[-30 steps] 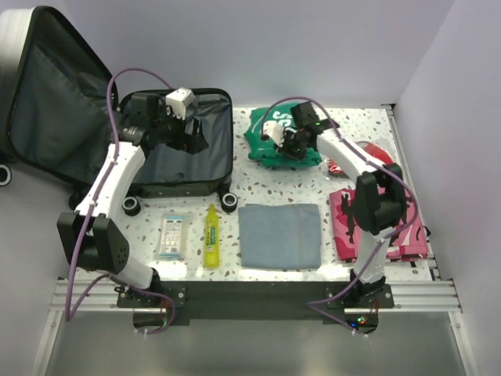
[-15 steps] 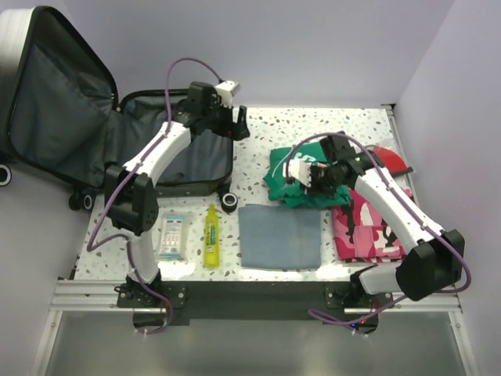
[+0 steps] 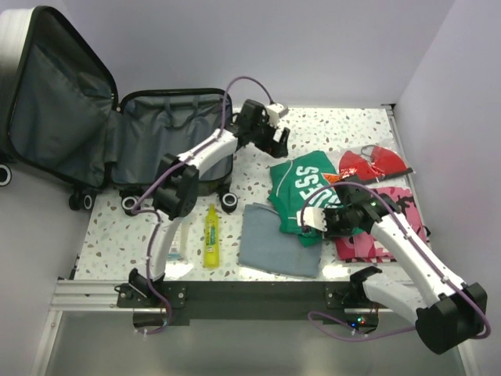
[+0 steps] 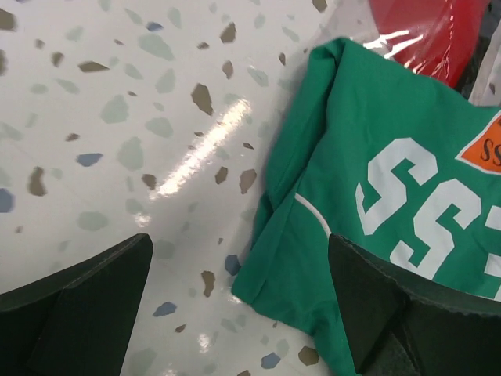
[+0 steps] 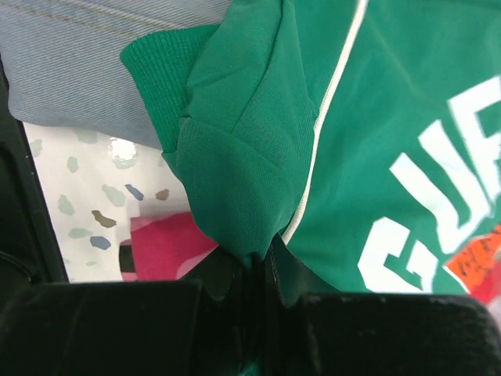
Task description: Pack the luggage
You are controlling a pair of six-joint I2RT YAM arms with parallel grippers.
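Observation:
Next, I close my left gripper on the far edge of the green shirt, at the thin white stripe (image 3: 290, 165) (image 4: 308, 207) next to the white letters.
The luggage (image 3: 156, 149) lies open at the back left, its lid propped up and its dark grey lining showing. A green shirt with white letters (image 3: 301, 192) lies mid-table, partly over a folded blue-grey cloth (image 3: 270, 247). My right gripper (image 3: 322, 222) is shut on the shirt's near edge (image 5: 250, 188). My left gripper (image 3: 275, 141) is open and empty just above the table, beside the shirt's far corner (image 4: 313, 235).
A yellow bottle (image 3: 210, 235) and a flat white packet (image 3: 174, 244) lie at the front left. Pink clothing (image 3: 383, 235) and a red item in clear wrap (image 3: 374, 163) lie on the right. The suitcase's wheels (image 3: 229, 201) face the table.
My right gripper has dragged the green shirt from the back toward the front, onto the blue-grey cloth. My left arm has swung out of the suitcase and rightward to the shirt's far corner.

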